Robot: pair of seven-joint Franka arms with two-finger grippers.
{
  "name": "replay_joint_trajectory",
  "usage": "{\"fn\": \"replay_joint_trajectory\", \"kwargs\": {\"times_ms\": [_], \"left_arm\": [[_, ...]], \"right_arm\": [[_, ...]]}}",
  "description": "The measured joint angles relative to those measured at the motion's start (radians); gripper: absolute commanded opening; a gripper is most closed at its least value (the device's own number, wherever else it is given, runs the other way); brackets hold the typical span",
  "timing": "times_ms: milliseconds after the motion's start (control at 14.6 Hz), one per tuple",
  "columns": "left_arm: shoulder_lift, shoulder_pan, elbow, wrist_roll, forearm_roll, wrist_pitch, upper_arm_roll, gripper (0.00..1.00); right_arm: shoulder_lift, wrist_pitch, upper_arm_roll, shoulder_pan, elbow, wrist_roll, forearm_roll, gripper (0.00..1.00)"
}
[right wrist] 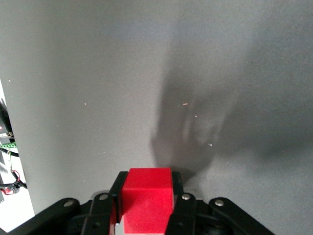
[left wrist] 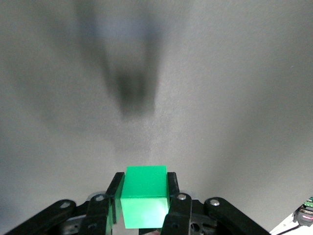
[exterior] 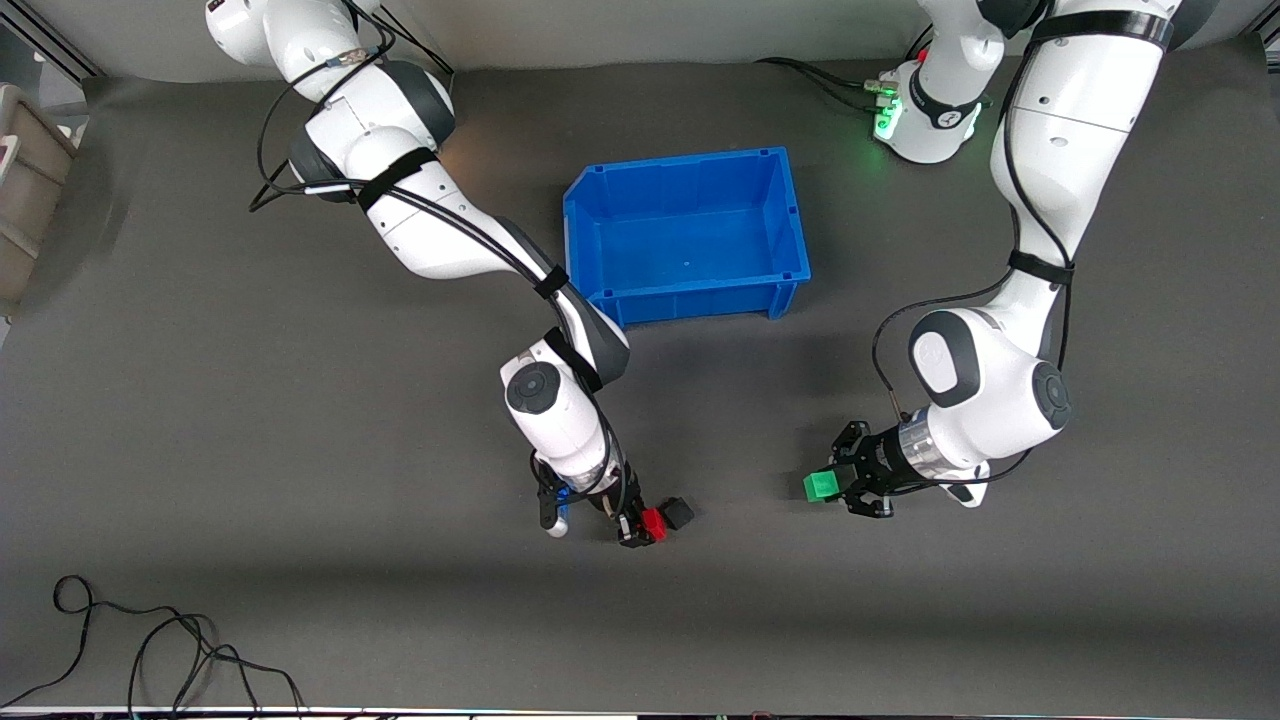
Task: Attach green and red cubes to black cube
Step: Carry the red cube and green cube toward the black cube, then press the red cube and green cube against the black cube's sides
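The red cube, now held low over the mat, will be released by my right gripper on the mat at the black cube's current spot (exterior: 674, 509).
My right gripper (exterior: 648, 527) is shut on the red cube (exterior: 654, 521), low over the mat; its wrist view shows the cube (right wrist: 146, 205) between both fingers (right wrist: 177, 196). The black cube (exterior: 678, 512) sits right beside the red cube, toward the left arm's end, seemingly touching it. It does not show in the right wrist view. My left gripper (exterior: 828, 487) is shut on the green cube (exterior: 820, 486), over bare mat, apart from the black cube. The green cube (left wrist: 145, 200) fills the jaws of that gripper (left wrist: 145, 180).
A blue bin (exterior: 680, 165) stands mid-table, farther from the front camera than both grippers. A black cable (exterior: 150, 640) lies near the front edge at the right arm's end. A beige box (exterior: 30, 190) sits at that end's edge.
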Motion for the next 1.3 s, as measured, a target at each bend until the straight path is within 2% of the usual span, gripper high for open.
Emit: {"fn": "replay_joint_trajectory", "kwargs": {"times_ms": [683, 888, 1161, 1298], "left_arm": [[0.033, -0.100, 0.002, -0.224, 0.000, 0.117, -0.001, 0.19], [0.046, -0.128, 0.007, -0.245, 0.005, 0.166, -0.001, 0.18], [0.081, -0.132, 0.059, -0.246, 0.039, 0.178, 0.003, 0.17], [0.102, -0.151, 0.067, -0.247, 0.049, 0.231, 0.005, 0.17]], "right_arm": [[0.020, 0.027, 0.001, 0.047, 0.023, 0.067, 0.000, 0.16], [0.020, 0.027, 0.001, 0.057, 0.025, 0.078, 0.000, 0.16], [0.023, 0.027, 0.002, 0.057, 0.025, 0.110, 0.004, 0.16], [0.030, 0.027, 0.003, 0.057, 0.025, 0.115, 0.028, 0.16]]}}
